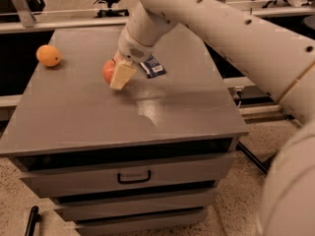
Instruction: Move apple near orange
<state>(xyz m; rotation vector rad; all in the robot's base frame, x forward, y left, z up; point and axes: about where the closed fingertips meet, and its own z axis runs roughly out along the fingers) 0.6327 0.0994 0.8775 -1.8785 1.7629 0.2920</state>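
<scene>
Next, my gripper releases the apple, now at the cabinet top's middle, next to the orange point(82, 51), on the orange's side that faces the blue packet.
The red-pink apple point(107, 71) is at the middle of the grey cabinet top point(123, 117), mostly hidden behind a cream finger point(121, 76). My gripper point(116, 74) is shut on the apple, coming down from the upper right on the big white arm point(216, 28). The apple is at or just above the surface; I cannot tell which. The small orange point(49, 55) lies at the far left of the top, well apart from the apple.
A small blue packet point(152, 67) lies on the top just right of the gripper. The cabinet has drawers with a black handle point(134, 177) in front. Office chairs and a rail stand behind. The top's left edge is close to the orange.
</scene>
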